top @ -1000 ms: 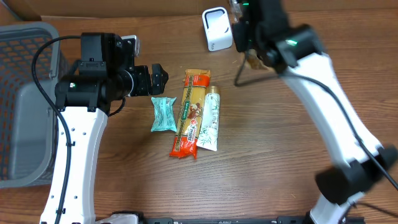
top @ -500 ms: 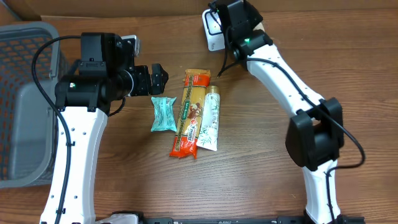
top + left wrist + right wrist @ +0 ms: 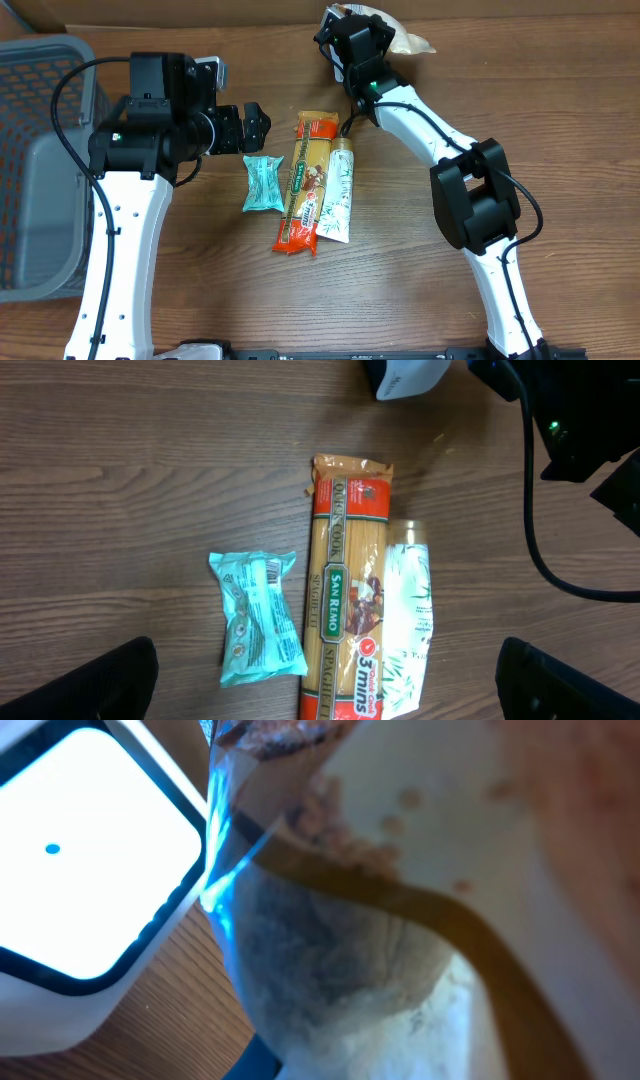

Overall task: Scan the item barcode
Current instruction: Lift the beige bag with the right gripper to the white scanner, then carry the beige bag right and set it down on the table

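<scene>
My right gripper is going to let go of the bag on the bare wood (image 3: 514, 188) past the white leaf-printed tube, opposite the grey basket.
The item is a cream and brown printed pouch with a clear window, and my right gripper (image 3: 356, 34) is shut on it at the back of the table. In the right wrist view the pouch (image 3: 400, 900) fills most of the picture, close beside the white scanner (image 3: 85, 870) with a blue dot on its lit face. From overhead the scanner is hidden under the right wrist. A corner of the scanner (image 3: 405, 375) shows in the left wrist view. My left gripper (image 3: 250, 125) hangs open above the table, holding nothing.
Three packs lie side by side mid-table: a teal packet (image 3: 263, 183), an orange spaghetti pack (image 3: 305, 185) and a white leaf-printed tube (image 3: 338, 190). A grey basket (image 3: 40, 170) stands at the left edge. The right arm's black cable (image 3: 535, 510) trails over the wood.
My right arm has swung left and back with the pouch, going from beside the scanner to over it, so the scanner no longer shows overhead. The left arm has not moved.
</scene>
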Tool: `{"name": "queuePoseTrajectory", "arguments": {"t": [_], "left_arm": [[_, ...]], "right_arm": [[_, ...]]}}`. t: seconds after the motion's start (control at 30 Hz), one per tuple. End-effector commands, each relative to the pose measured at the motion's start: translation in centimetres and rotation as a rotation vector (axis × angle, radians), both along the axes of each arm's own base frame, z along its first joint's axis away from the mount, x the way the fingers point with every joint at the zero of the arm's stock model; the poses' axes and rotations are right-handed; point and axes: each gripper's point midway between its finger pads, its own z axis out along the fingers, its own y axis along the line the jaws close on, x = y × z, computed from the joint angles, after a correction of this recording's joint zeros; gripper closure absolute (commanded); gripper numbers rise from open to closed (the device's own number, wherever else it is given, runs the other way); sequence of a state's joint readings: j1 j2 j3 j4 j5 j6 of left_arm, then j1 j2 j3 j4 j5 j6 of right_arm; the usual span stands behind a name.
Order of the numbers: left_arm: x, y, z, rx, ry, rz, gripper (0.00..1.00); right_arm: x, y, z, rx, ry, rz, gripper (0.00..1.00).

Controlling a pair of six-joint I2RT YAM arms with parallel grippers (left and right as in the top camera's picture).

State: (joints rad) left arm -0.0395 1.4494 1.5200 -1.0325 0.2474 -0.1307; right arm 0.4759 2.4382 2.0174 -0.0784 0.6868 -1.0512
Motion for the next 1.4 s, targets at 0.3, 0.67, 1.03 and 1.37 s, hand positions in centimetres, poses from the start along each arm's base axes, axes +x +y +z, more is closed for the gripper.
{"name": "queuePoseTrajectory", "arguments": {"t": [0.3,0.67,1.03,1.37], "left_arm": [[0.0,-0.5,0.1,0.004,-0.005,-0.027,0.0],[0.0,-0.5,0.1,0.004,-0.005,-0.026,0.0],[0.0,-0.5,0.1,0.004,-0.005,-0.026,0.0],[0.0,-0.5,0.1,0.004,-0.005,-0.026,0.01]], "right_arm": [[0.2,-0.4,-0.6,-0.058,0.002,-0.01,0.96],[-0.1,-0.9,1.6,-0.056,-0.042,-0.061,0.96],[-8.8,-1.5,17.2,0.433,-0.091,-0.109,0.96],[-20.1,-5.1,20.4,1.339,0.485,-0.102,0.96]]}}
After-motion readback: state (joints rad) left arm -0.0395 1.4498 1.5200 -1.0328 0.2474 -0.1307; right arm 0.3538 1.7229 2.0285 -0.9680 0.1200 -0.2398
